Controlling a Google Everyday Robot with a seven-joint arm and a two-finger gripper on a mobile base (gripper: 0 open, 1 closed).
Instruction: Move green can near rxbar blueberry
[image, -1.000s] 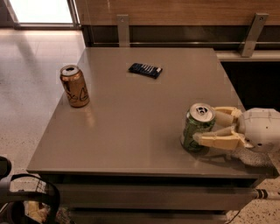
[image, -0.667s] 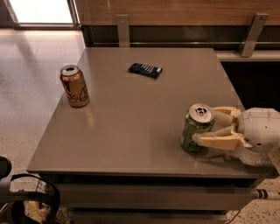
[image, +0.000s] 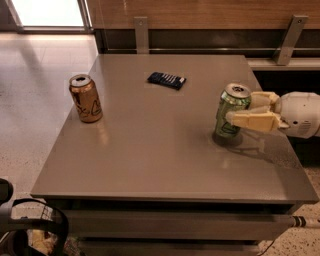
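Observation:
I should set the green can, now near the table's edge, on the grey table (image: 194, 91), beside the rxbar blueberry's end closest to my gripper.
The green can (image: 228, 107) is near the right edge of the grey table (image: 150, 150), tilted slightly, with a dark shadow right under its base. My gripper (image: 240, 110) reaches in from the right and is shut on the can, one pale finger in front of it and one behind. The rxbar blueberry (image: 166, 80), a flat dark navy bar, lies at the far middle of the table, to the left of the can and further back.
A copper-orange can (image: 85, 98) stands upright near the table's left edge. A wooden wall with metal brackets (image: 141, 34) runs behind the table. Dark gear (image: 20, 227) sits on the floor at the lower left.
The green can and my gripper have moved together away from the front edge, toward the far side of the table. The orange can and the bar have not moved.

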